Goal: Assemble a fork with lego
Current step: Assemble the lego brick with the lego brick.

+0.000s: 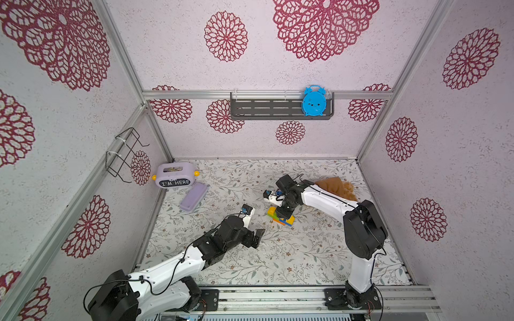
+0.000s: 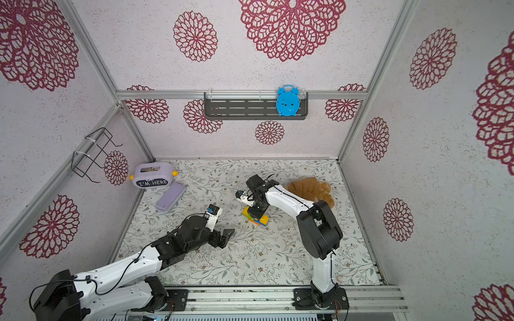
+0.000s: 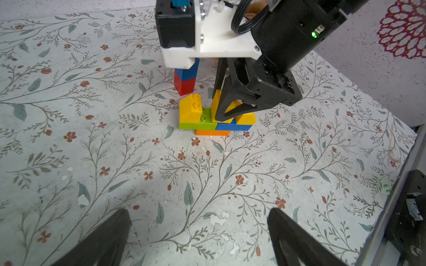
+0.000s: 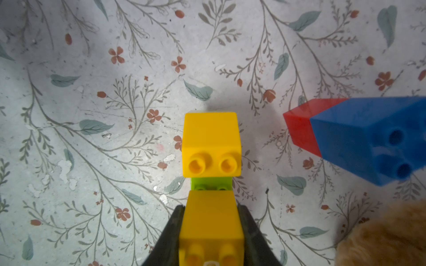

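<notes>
The next place for my left gripper is the red-and-blue stack behind the partly built fork, and it should close on the stack's blue part (image 1: 279, 193) (image 3: 188, 70).
The fork (image 3: 214, 119) lies partly built on the floral table: an orange brick (image 3: 213, 133) under a green brick (image 3: 198, 125) and a blue brick (image 3: 232, 126), with yellow bricks on top. My right gripper (image 4: 211, 207) is shut on the middle yellow brick (image 4: 211, 221), which sits on the crosspiece beside another yellow brick (image 4: 211, 138). A red-and-blue stack (image 3: 185, 78) stands apart just behind the build. My left gripper (image 3: 198, 211) hangs open and empty over bare table, short of the build. In both top views the build (image 1: 281, 218) (image 2: 257, 218) shows under the right gripper.
A brown plush toy (image 1: 338, 187) lies behind the right arm. A purple box marked "I'M HERE" (image 1: 175, 175) and its lid (image 1: 194, 196) sit at the back left. A blue clock (image 1: 314, 100) stands on the wall shelf, and a wire basket (image 1: 125, 155) hangs on the left wall.
</notes>
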Motion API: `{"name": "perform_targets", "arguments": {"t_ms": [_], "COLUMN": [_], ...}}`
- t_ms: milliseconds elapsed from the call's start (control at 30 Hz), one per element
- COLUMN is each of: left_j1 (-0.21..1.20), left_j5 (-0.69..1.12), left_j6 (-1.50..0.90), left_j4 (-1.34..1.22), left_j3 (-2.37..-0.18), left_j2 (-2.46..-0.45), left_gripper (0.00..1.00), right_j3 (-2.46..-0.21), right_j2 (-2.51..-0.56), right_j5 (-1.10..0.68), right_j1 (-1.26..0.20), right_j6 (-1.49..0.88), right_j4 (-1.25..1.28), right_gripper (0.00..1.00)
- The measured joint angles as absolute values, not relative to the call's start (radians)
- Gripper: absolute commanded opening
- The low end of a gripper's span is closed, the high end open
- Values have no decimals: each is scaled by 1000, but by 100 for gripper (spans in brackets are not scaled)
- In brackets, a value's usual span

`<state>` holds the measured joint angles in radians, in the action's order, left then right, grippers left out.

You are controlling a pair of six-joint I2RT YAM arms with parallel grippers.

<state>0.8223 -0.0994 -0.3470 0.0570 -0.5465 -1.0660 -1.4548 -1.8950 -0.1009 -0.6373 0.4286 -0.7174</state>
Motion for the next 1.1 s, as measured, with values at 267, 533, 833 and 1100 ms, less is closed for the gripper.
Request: {"name": "perform_targets", "arguments": {"t_ms": [267,533,833,1100], "left_j1": [822,822,822,822], "left_j5": [-101,-106,-115,-123], "left_j6": [-347,-344,-344,-339], "left_j4": [59,66,68,69], "left_j3": [-546,-546,-546,-546], "left_j2": [-1066,-1064,-1055,-1053], "left_gripper": [97,97,97,97], "right_j3": [-1455,-1485,-1518,-1493], "right_j2": [-1908,-1932,-1979,-1973], "right_j5": [-120,-117,-112,-114], "right_j1": [-631,-629,-628,-627], "right_j6": [482,524,531,522], "right_j4": [-707,-741,-777,-762], "right_gripper": [22,22,22,22]}}
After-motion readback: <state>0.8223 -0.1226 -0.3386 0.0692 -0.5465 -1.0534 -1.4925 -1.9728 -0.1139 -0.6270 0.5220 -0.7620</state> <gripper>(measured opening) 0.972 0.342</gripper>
